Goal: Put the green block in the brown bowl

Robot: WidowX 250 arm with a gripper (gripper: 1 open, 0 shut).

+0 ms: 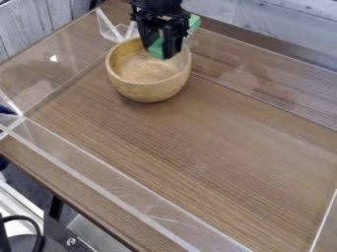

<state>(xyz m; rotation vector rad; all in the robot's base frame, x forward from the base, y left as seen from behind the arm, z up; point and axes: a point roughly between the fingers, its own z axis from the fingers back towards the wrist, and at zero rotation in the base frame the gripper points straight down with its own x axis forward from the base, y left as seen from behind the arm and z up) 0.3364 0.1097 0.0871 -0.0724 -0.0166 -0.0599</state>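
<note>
Next, my gripper carries the green block. Then it will release the block near the middle of the brown bowl's bottom (146,66).
The brown bowl (148,77) is a round tan wooden bowl standing at the back left of the table. Straight above its far half hangs my black gripper (164,49), pointing down. It is shut on the green block (165,40), a bright green bar held aslant between the fingers. The block's lower end reaches to about the bowl's rim, over the inside of the bowl. Whether the block touches the bowl's floor I cannot tell.
The wooden tabletop (198,148) is ringed by low clear plastic walls (53,148). Dark cables (20,231) hang at the lower left, off the table's edge.
</note>
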